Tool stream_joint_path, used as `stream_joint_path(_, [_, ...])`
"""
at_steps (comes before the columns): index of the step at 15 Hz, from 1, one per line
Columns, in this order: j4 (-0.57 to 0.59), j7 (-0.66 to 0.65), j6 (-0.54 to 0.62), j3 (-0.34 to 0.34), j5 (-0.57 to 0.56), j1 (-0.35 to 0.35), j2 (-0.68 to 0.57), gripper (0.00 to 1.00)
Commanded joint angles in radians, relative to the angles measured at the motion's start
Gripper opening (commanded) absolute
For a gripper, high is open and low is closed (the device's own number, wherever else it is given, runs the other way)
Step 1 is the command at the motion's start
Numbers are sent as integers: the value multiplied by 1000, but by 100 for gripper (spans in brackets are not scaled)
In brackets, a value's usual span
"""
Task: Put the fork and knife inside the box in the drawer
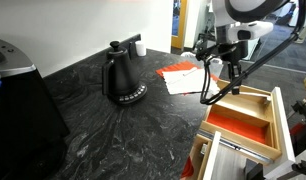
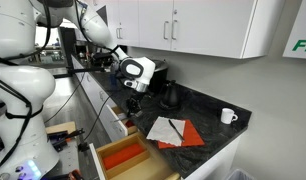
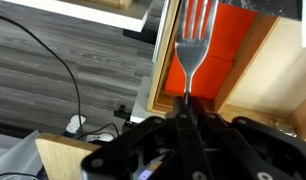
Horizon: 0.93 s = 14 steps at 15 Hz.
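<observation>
I should next lower the silvery fork, now held high above the box, toward the red-orange bottom of the light-wood box point(image 1: 241, 125) point(image 3: 224, 52); it's too early to open my gripper.
My gripper point(image 3: 188, 105) is shut on the handle of the fork point(image 3: 193, 40). The fork's tines point away from the wrist camera, over the red-orange bottom of the box point(image 3: 228, 45). In both exterior views the gripper point(image 1: 233, 78) point(image 2: 133, 100) hangs high above the light-wood box point(image 1: 276, 112) point(image 2: 124, 156), which lies in the open drawer point(image 1: 207, 150). The fork is thin, but can be made out in the exterior views. I can see the knife on the paper sheets in exterior view 2.
A black kettle point(image 1: 123, 78) stands on the dark stone counter point(image 1: 113, 130), with red and white paper sheets point(image 1: 181, 76) beside it. A mug point(image 2: 228, 116) and a dark appliance point(image 1: 18, 105) are also on the counter. Cables lie on the floor point(image 3: 53, 70) below.
</observation>
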<state>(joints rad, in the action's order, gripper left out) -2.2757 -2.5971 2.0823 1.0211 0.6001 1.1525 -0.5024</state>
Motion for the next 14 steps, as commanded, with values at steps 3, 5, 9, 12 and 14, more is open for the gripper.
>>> stream_joint_path(3, [-151, -4, 77, 168, 10, 202, 37, 4])
stream_joint_path(5, [-188, -5, 91, 212, 16, 246, 31, 4])
stream_joint_path(9, [-262, -5, 141, 257, 32, 291, 25, 4])
stream_joint_path(12, [-295, 21, 236, 221, 62, 259, 6, 4])
stream_joint_path(14, [-304, -35, 341, 115, -34, 146, 79, 4])
